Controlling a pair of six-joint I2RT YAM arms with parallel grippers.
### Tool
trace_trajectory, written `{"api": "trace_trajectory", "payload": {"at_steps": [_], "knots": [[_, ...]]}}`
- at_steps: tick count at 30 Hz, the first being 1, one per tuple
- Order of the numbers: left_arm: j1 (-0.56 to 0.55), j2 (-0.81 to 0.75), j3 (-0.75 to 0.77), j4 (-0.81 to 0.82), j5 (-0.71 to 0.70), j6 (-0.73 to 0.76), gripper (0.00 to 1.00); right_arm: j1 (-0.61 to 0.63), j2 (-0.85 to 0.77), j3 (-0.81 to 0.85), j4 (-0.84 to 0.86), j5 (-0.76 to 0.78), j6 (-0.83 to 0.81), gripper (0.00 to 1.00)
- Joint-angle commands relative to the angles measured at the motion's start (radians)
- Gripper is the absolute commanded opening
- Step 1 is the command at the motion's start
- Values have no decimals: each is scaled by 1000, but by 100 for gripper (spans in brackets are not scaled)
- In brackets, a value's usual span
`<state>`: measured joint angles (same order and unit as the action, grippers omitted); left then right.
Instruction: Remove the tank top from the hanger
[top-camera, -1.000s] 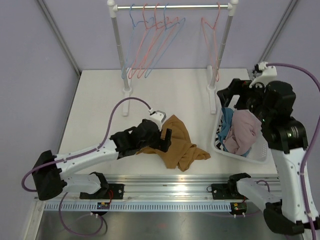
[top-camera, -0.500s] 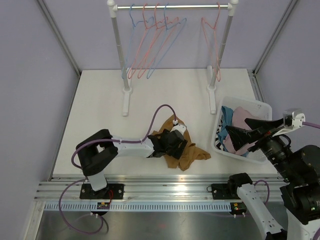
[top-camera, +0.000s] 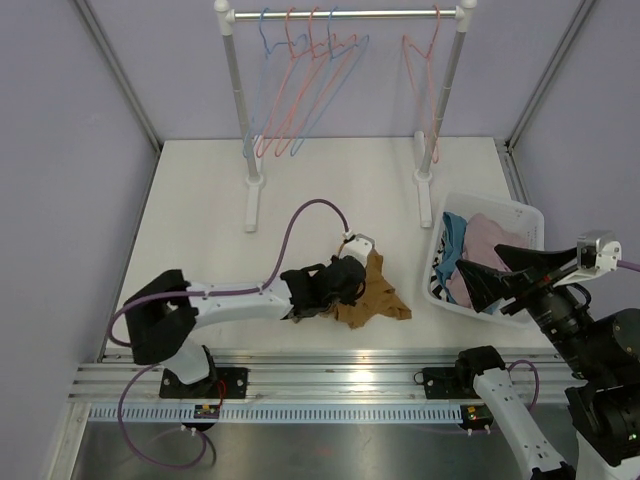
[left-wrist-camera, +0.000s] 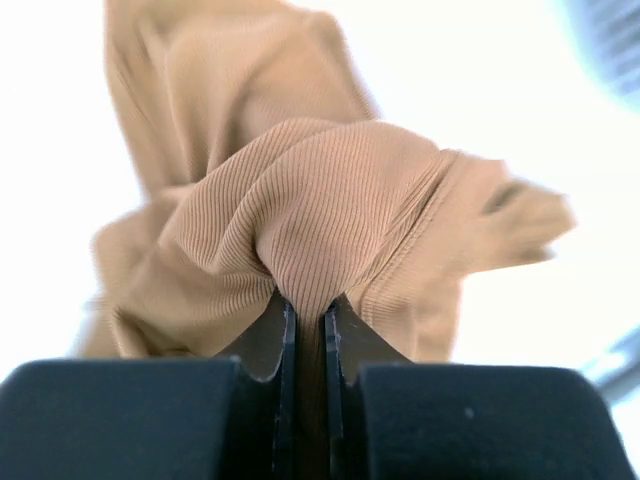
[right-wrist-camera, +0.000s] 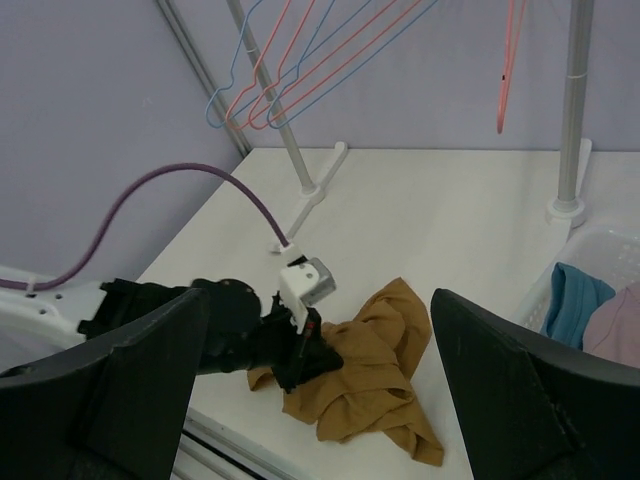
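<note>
The robot's left gripper should release the tan tank top on the blue and pink clothes in the white basket (top-camera: 489, 252).
The tan ribbed tank top (top-camera: 378, 297) lies crumpled on the white table, off any hanger. My left gripper (top-camera: 350, 287) lies low on its left side. In the left wrist view the left gripper (left-wrist-camera: 308, 300) is shut on a pinched fold of the tank top (left-wrist-camera: 330, 190), and the cloth bunches above the tips. The right wrist view shows the tank top (right-wrist-camera: 385, 375) below, between my wide dark fingers (right-wrist-camera: 130, 380). My right gripper (top-camera: 503, 272) hangs open and holds nothing, high over the basket's near side. Bare blue and pink hangers (top-camera: 300, 90) hang on the rail.
A white rack (top-camera: 345, 14) stands at the back of the table, with one pink hanger (top-camera: 425, 70) apart at its right end. A white basket (top-camera: 522, 213) at the right holds blue and pink clothes. The left arm's purple cable (top-camera: 300, 215) loops above the table.
The left gripper went from open to shut on a fold of the tank top, and the cloth has bunched leftward. The right arm swung from over the basket back toward the near edge.
</note>
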<state>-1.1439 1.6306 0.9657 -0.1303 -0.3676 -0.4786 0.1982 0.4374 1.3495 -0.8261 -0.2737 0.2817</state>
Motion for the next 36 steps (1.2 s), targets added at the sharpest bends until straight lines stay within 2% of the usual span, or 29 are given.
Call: {"api": "trace_trajectory", "payload": {"at_steps": [1, 5, 6, 12, 14, 20, 22, 24, 25, 29, 32, 36], "knots": [[-37, -184, 51, 72, -88, 37, 0, 3, -22, 36, -19, 54, 4, 100], [-54, -186, 191, 23, -39, 107, 0, 1, -51, 45, -15, 99, 5, 100], [-57, -175, 267, 8, -28, 118, 0, 3, -55, 45, -13, 105, 5, 99], [-88, -62, 504, -20, 107, 178, 0, 1, -84, 86, -7, 186, 25, 99], [-96, -14, 623, -22, 153, 190, 0, 1, -103, 103, 4, 220, 36, 100], [-99, 217, 970, -14, 180, 218, 0, 1, -146, 131, 30, 268, 73, 99], [-99, 337, 1112, -14, 229, 230, 0, 1, -149, 145, 18, 268, 80, 100], [-99, 415, 1194, -2, 255, 242, 0, 1, -151, 157, 5, 268, 85, 100], [-99, 504, 1231, -3, 251, 241, 0, 3, -151, 160, 4, 261, 88, 99], [-74, 710, 1399, 14, 268, 186, 0, 1, -155, 174, -22, 226, 97, 100], [-34, 843, 1475, -40, 269, 74, 0, 3, -158, 178, -53, 215, 96, 99], [9, 931, 1484, -118, 358, -32, 0, 1, -163, 171, -73, 212, 91, 100]]}}
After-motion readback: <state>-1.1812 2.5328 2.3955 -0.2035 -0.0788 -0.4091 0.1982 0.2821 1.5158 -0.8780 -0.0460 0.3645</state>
